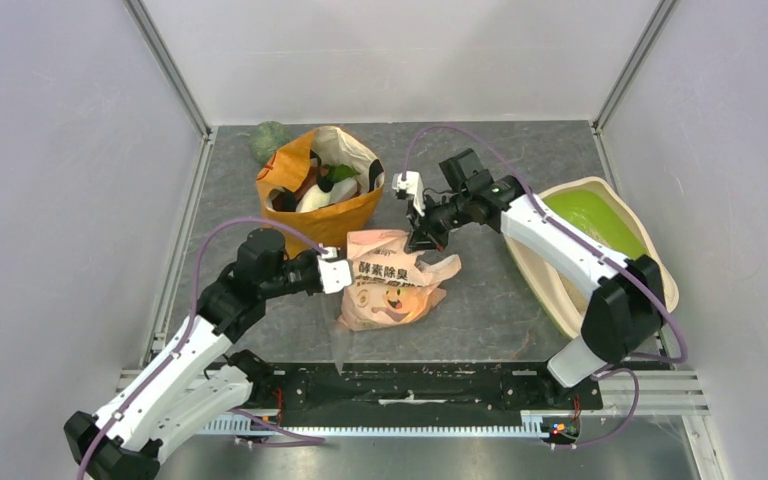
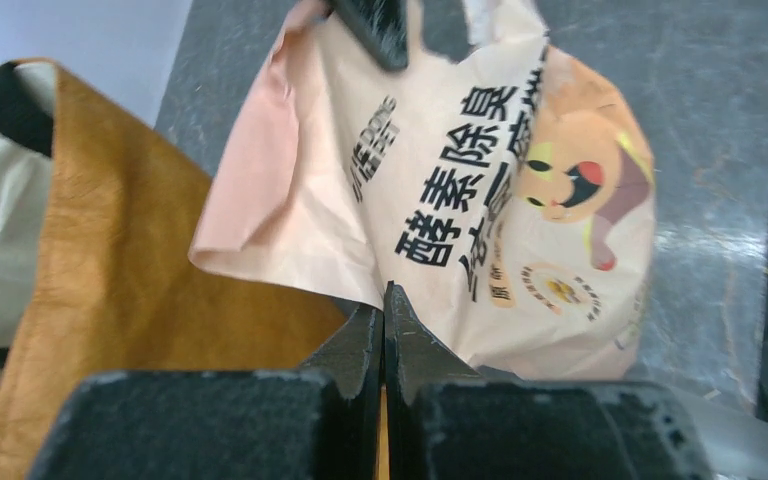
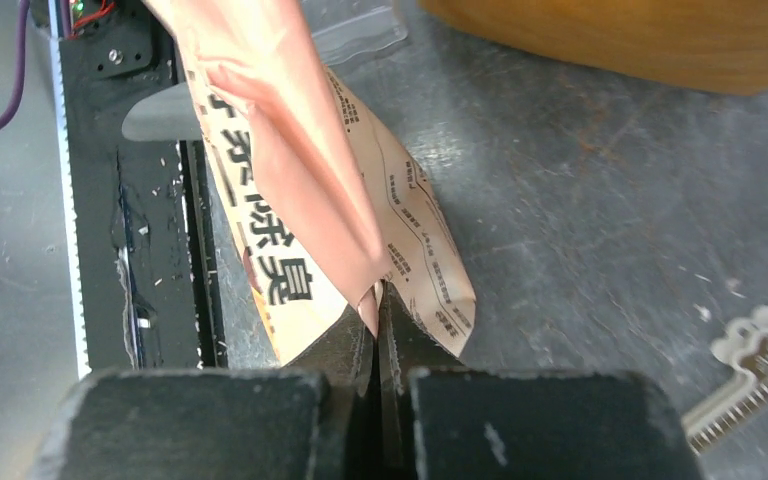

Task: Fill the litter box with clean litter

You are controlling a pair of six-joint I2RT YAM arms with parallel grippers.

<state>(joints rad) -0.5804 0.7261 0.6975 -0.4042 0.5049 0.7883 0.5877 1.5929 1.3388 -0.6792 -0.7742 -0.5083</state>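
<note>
The fingers of my left gripper pinch only the side edge of the litter bag, so I will open that gripper and grab a deeper fold nearer my right gripper point(image 2: 332, 105).
A peach litter bag point(image 1: 390, 290) printed with black characters and a cartoon cat lies at mid-table. My left gripper point(image 1: 345, 272) is shut at its left edge; in the left wrist view the fingertips point(image 2: 387, 295) pinch the lower rim of the bag point(image 2: 480, 180). My right gripper point(image 1: 422, 240) is shut on the far top corner, and a pink fold of the bag point(image 3: 260, 170) runs between its tips point(image 3: 377, 300). The clean litter is hidden from view. The cream litter box point(image 1: 650, 240) with its green inside point(image 1: 585, 215) stands at the right, partly behind my right arm.
An orange paper shopping bag point(image 1: 320, 185) full of items stands just behind the litter bag, with a green round object point(image 1: 270, 140) at its far left. A black rail point(image 1: 410, 385) runs along the near edge. A key-shaped tool with a toothed shaft point(image 3: 760, 360) lies on the grey table.
</note>
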